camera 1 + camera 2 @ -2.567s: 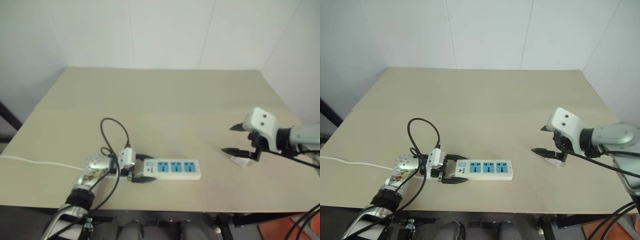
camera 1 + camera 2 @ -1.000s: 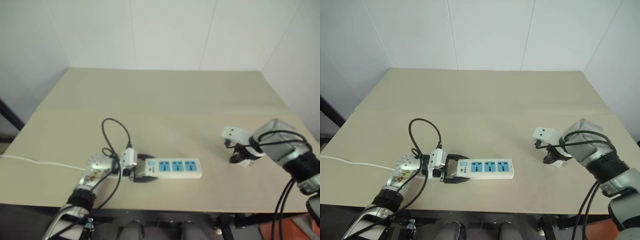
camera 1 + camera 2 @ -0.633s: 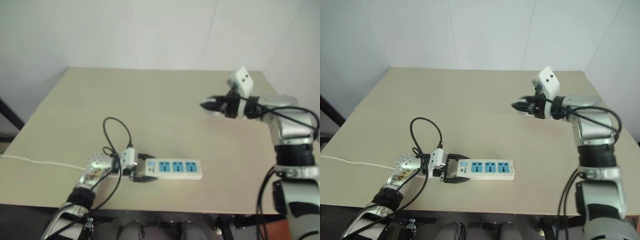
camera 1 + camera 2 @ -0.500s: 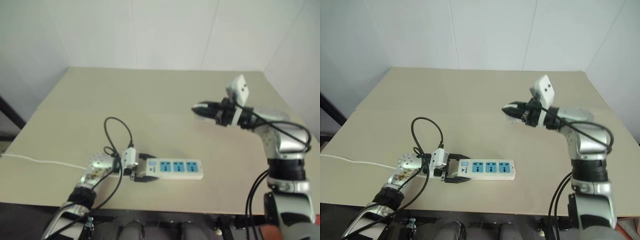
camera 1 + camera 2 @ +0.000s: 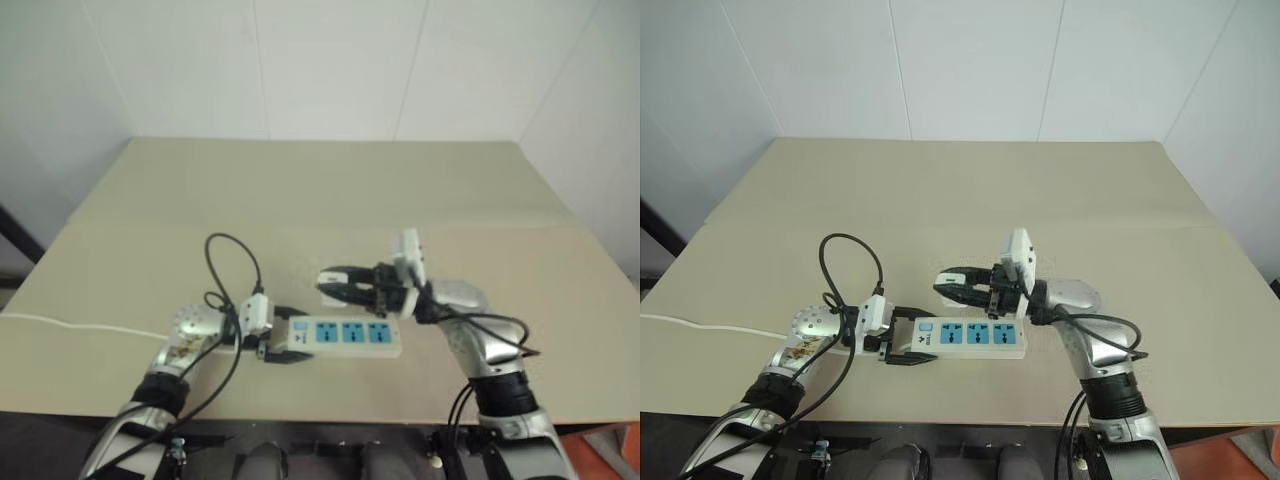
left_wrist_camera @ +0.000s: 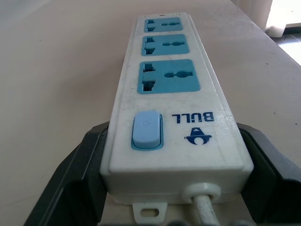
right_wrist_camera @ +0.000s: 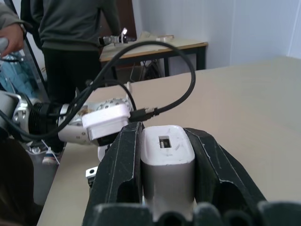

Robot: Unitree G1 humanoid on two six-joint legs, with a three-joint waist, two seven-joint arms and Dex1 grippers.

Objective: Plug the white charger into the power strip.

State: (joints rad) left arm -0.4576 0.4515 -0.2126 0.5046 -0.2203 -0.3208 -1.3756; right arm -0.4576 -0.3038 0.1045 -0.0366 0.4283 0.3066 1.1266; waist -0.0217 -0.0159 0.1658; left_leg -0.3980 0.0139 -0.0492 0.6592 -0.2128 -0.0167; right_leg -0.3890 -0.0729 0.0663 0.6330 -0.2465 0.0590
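Observation:
Next, my right gripper lets go of the white charger in the blue socket (image 5: 326, 328) nearest my left gripper on the power strip.
The power strip (image 5: 350, 337) is a white bar with three blue sockets, lying near the table's front edge. My left gripper (image 5: 285, 340) is shut on its cord end, a black finger pressed on each long side (image 6: 80, 174). My right gripper (image 5: 335, 282) points left, hovering just above and behind the strip's left part. It is shut on the white charger (image 7: 167, 160), which sits upright between both fingers (image 7: 120, 165), its end slot facing up.
A black cable loop (image 5: 232, 265) rises over my left wrist. The strip's thin white cord (image 5: 80, 325) trails off the table's left edge. The beige table (image 5: 330, 190) is bare behind. A person (image 7: 70, 28) stands in front of another table (image 7: 155, 44).
My right arm has swung from the table's right side, up and leftward, coming down above the strip with the charger in its grip. The left gripper and strip have stayed still.

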